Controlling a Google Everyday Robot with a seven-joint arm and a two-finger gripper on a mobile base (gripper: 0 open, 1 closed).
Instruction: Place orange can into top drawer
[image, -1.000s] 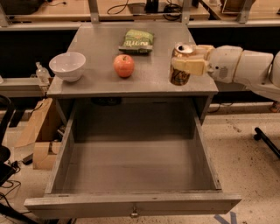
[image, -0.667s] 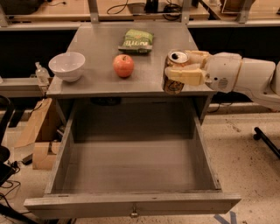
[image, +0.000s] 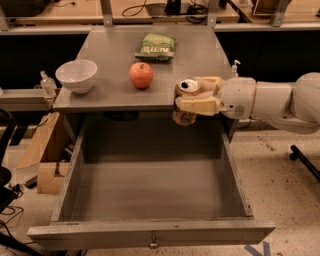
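Observation:
I will let go of the orange can with my gripper near the middle of the top drawer's bare bottom (image: 146, 171).
The orange can (image: 186, 116) is held in my gripper (image: 196, 96), whose cream fingers (image: 197, 105) are shut around its middle. The can is upright or slightly tilted, its silver top showing. It hangs in the air over the back right part of the top drawer (image: 150, 232), just in front of the grey table's front edge. The drawer is pulled fully open, its inside bare, with a small metal knob (image: 153, 244) on the front panel. My white arm reaches in from the right.
On the grey table (image: 110, 95) stand a white bowl (image: 76, 75), a red apple (image: 141, 75) and a green snack bag (image: 156, 47). A cardboard box (image: 37, 150) and a small bottle (image: 46, 82) are on the left. A chair leg (image: 305, 162) is at the right.
My gripper has carried the can leftward and lower, from above the table's right front corner to over the open drawer.

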